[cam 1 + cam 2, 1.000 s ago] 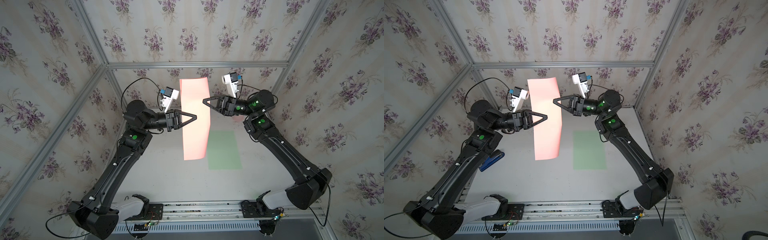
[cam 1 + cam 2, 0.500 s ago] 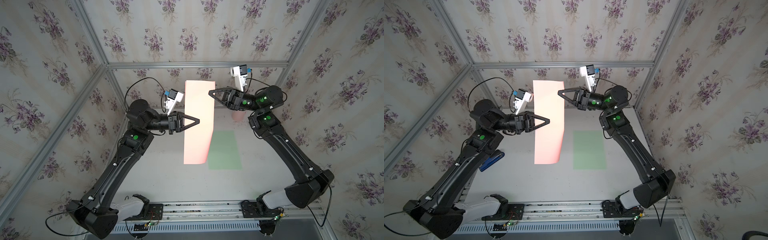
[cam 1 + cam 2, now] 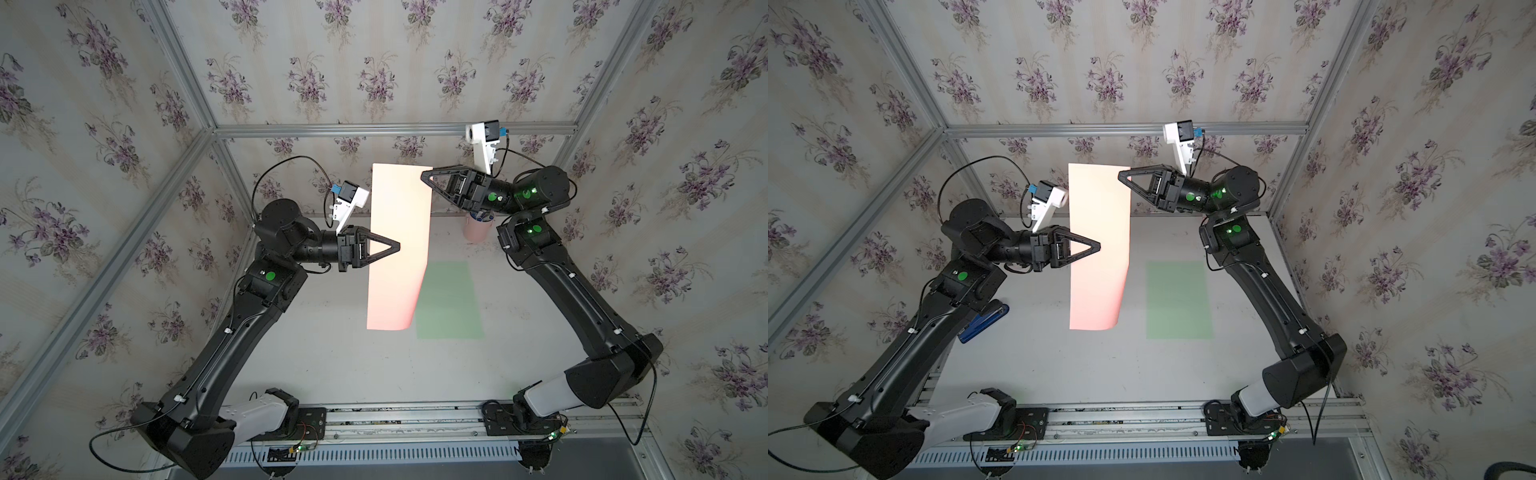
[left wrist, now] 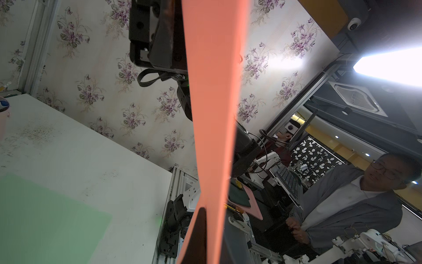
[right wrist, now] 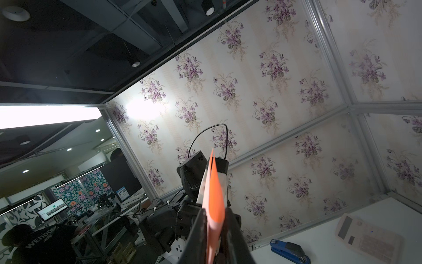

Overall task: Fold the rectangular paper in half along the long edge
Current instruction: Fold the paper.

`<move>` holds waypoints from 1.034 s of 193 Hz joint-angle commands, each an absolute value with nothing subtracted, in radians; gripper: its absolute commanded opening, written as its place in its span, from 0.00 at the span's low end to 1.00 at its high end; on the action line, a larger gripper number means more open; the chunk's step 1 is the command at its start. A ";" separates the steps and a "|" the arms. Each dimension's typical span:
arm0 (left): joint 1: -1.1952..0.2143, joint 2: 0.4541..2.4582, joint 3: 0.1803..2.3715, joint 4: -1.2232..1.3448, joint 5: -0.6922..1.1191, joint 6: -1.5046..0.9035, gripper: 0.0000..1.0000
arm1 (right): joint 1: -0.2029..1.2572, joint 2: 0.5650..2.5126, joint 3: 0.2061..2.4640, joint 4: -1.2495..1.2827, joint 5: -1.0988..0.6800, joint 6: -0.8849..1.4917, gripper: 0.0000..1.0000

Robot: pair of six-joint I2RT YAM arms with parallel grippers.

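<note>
I will open my right gripper, move it down and pinch the long edge's middle (image 3: 427, 244), because the paper's long edge curls round below the paper's top corner in that gripper.
The rectangular paper (image 3: 399, 232) (image 3: 1100, 232) is salmon pink and hangs upright in the air above the table, long side vertical, its lower right edge curling. My left gripper (image 3: 398, 246) (image 3: 1099, 246) is shut on its left long edge about halfway up; in the left wrist view the paper (image 4: 214, 91) hides one finger of that gripper (image 4: 205, 209). My right gripper (image 3: 424, 176) (image 3: 1121, 176) sits at the top right corner. In the right wrist view its fingers (image 5: 201, 224) stand slightly apart, with a bulging doubled strip of the paper (image 5: 213, 194) between them.
A green sheet (image 3: 449, 299) (image 3: 1177, 299) lies flat on the table to the right of the hanging paper. A blue stapler (image 3: 984, 322) lies under the left arm. A pink cup (image 3: 476, 228) stands at the back right, below the right wrist. A calculator (image 5: 367, 237) lies near the stapler.
Both arms have moved the paper only slightly to the right. The right gripper has risen to the paper's top right corner, and its fingers have parted a little.
</note>
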State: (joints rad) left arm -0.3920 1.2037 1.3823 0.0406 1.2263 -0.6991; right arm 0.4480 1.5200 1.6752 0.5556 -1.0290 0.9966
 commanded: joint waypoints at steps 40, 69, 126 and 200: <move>-0.396 1.201 1.399 0.034 1.227 -0.675 0.00 | 0.444 1.521 1.674 0.643 -1.036 1.049 0.18; -0.396 1.208 1.430 0.015 1.186 -0.663 0.00 | 0.446 1.491 1.631 0.647 -1.054 1.061 0.33; -0.396 1.244 1.484 0.054 1.131 -0.696 0.00 | 0.490 1.347 1.458 0.522 -1.050 0.983 0.35; -0.397 1.242 1.490 0.082 1.099 -0.727 0.00 | 0.520 1.292 1.401 0.331 -1.018 0.848 0.18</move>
State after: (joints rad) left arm -0.3962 1.2488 1.4807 0.0448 1.1114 -0.7193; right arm 0.5190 1.3018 1.4036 0.4007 -1.0328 0.9169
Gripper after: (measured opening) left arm 0.053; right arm 0.239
